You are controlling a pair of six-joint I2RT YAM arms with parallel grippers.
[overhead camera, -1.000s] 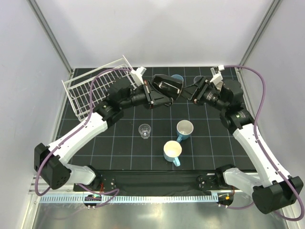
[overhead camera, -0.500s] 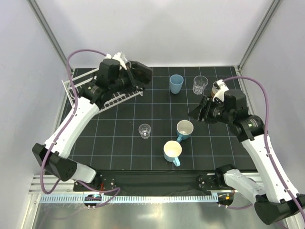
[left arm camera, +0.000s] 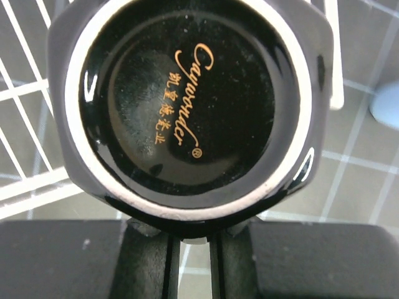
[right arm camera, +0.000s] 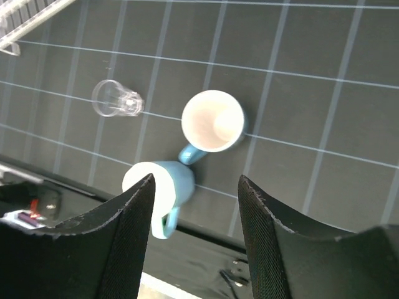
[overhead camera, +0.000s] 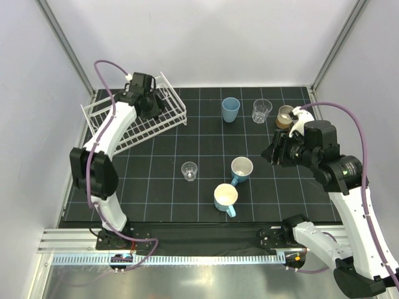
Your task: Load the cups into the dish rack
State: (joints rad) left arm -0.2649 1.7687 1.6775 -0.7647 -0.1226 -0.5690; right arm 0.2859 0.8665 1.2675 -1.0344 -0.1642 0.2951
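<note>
My left gripper needs to release the black mug upside down in the back corner of the white wire dish rack (overhead camera: 160, 93).
My left gripper (overhead camera: 147, 99) is shut on the black mug (overhead camera: 153, 108) and holds it over the white wire dish rack (overhead camera: 106, 118). In the left wrist view the mug's glossy base (left arm camera: 187, 106) with gold lettering fills the frame, and my left gripper (left arm camera: 190, 240) pinches its handle. My right gripper (overhead camera: 275, 152) is open and empty above the mat. Below it in the right wrist view, under my open gripper (right arm camera: 196, 182), stand two light blue mugs (right arm camera: 213, 121) (right arm camera: 159, 187) and a clear glass (right arm camera: 117, 99). A light blue tumbler (overhead camera: 230, 110), a second clear glass (overhead camera: 262, 111) and the brown cup (overhead camera: 285, 116) stand at the back.
The two light blue mugs (overhead camera: 242, 168) (overhead camera: 225, 197) and the small clear glass (overhead camera: 189, 170) stand mid-mat in the top view. The rack's corner (right arm camera: 25, 18) shows in the right wrist view. Grey walls enclose the black gridded mat.
My left arm swung left with the black mug from the back centre to over the rack. My right arm drew back to the right and nearer, its gripper open.
</note>
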